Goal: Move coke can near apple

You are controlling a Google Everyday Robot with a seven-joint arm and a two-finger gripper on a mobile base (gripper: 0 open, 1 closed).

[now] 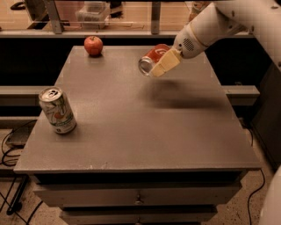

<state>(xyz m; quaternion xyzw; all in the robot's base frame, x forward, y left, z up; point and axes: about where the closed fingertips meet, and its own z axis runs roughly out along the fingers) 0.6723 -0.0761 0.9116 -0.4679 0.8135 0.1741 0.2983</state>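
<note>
Next, I release the coke can from my gripper close beside the red apple [107, 52], toward the middle of the far edge of the table.
The red coke can [152, 59] is held tilted on its side in the air above the far right part of the grey table [131, 132], its silver end facing left. My gripper [161, 61] is shut on the coke can, with a pale finger [164, 64] across its front. The red apple [93, 45] sits on the table at the far left corner, well to the left of the can and apart from it.
A white-and-green can [57, 110] stands upright near the table's left edge. Drawers [138, 200] run under the table front. A rail and shelf with a clear box [92, 11] stand behind the table. Cables [11, 145] lie on the floor at left.
</note>
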